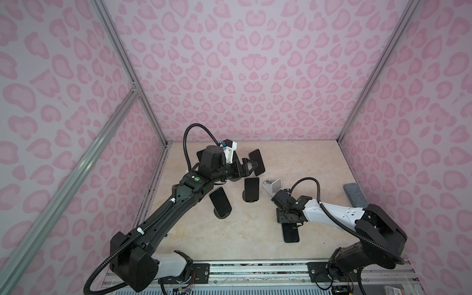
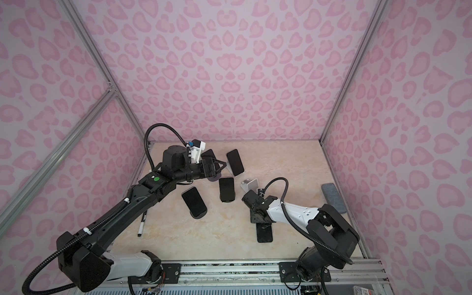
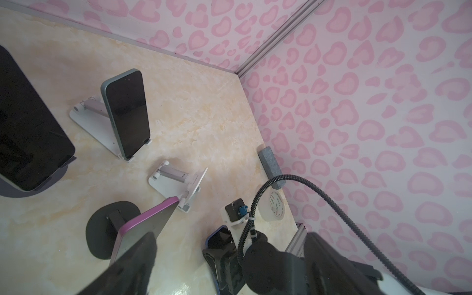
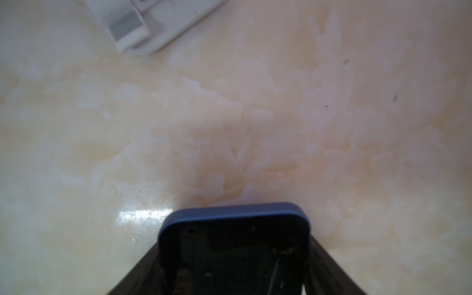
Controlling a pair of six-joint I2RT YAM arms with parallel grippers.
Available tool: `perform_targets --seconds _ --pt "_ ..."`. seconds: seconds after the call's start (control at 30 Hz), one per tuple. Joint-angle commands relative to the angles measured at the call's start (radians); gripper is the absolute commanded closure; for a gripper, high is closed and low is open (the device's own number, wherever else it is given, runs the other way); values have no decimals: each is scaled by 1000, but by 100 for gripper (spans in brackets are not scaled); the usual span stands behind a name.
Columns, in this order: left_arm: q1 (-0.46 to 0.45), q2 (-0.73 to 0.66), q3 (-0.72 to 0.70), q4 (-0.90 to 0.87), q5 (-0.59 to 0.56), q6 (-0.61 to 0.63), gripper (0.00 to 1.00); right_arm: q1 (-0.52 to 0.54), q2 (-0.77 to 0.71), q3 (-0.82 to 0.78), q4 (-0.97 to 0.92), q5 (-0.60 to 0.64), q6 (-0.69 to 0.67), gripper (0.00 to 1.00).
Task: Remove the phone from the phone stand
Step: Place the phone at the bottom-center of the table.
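The robot's right gripper needs to release the blue-edged phone on the table [image 1: 285,228] in front of the empty white phone stand.
My right gripper [image 1: 290,222] is shut on a blue-edged phone [image 1: 291,233], its dark fingers [image 4: 329,268] on the phone's two long sides [image 4: 233,242]. The phone lies low at the table, in front of an empty white phone stand [image 1: 272,186]. I cannot tell whether it touches the table. My left gripper [image 1: 249,165] stands open at the back, holding nothing, just left of a teal-edged phone [image 1: 256,161] that leans on a white stand [image 3: 97,127]. A purple-edged phone [image 3: 146,224] on a black round stand [image 3: 102,229] is beside one left finger [image 3: 127,268].
Two more phones stand on round bases: one at the left-centre [image 1: 220,201], one behind my left wrist [image 2: 209,155]. A grey block [image 1: 355,195] and a tape roll [image 3: 272,205] lie by the right wall. A marker [image 2: 141,224] lies under my left arm.
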Motion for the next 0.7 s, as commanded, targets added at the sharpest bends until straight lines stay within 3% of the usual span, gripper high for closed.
perform_targets --seconds 0.0,0.67 --pt "0 -5 2 8 -16 4 7 21 22 7 -14 80 62 35" --pt "4 -8 10 -6 -34 19 7 32 18 -56 90 -18 30 27"
